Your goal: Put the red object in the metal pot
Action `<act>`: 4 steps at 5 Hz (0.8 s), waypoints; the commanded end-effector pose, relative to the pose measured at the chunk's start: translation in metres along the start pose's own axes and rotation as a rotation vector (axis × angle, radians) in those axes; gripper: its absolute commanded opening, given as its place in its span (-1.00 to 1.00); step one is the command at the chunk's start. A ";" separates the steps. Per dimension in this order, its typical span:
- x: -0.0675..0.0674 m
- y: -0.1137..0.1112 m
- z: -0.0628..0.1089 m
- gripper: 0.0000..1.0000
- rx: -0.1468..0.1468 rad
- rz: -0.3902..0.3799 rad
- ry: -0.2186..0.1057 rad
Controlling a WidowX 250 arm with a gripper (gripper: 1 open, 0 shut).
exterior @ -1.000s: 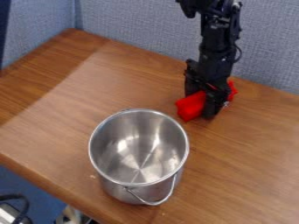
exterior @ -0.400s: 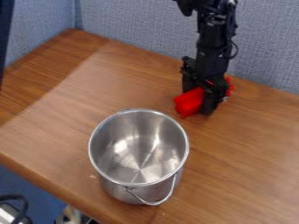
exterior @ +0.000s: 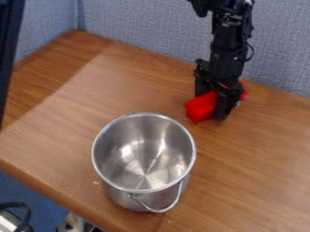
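The gripper will release the red object inside the metal pot (exterior: 147, 161), toward the wire-handle side.
The red object (exterior: 198, 110), a bright red block, lies on the wooden table (exterior: 72, 82) at the far right. My black gripper (exterior: 219, 101) points straight down over it. Its fingers straddle the block's middle and are closed against its sides, so the block's near end sticks out toward the pot. The metal pot (exterior: 140, 154) stands upright and empty nearer the front, its thin wire handle hanging over the near side. The pot sits apart from the block, to the lower left of it.
A blue-grey partition wall (exterior: 133, 23) runs behind the table. The table's front-left edge runs diagonally close beside the pot. A dark upright object (exterior: 10, 45) shows at the left border.
The gripper stays low on the red object. It leaned slightly left and is back, and the block has barely shifted.
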State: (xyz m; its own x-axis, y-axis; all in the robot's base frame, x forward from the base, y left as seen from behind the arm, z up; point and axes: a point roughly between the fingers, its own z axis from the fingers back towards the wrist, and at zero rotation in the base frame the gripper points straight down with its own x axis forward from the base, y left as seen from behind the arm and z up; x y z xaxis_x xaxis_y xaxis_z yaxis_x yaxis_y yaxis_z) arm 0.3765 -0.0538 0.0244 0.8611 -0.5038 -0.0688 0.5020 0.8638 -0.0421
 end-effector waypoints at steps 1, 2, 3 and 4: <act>0.002 0.002 0.012 -1.00 0.014 -0.022 -0.037; -0.004 0.008 0.019 -1.00 0.015 -0.005 -0.034; -0.010 0.013 0.025 -1.00 0.017 0.011 -0.031; -0.019 0.006 0.031 -1.00 0.018 -0.023 -0.030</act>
State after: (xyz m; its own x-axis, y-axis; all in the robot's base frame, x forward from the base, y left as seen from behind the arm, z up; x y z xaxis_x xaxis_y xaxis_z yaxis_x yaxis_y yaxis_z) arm 0.3587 -0.0400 0.0272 0.8448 -0.5235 -0.1110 0.5198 0.8520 -0.0622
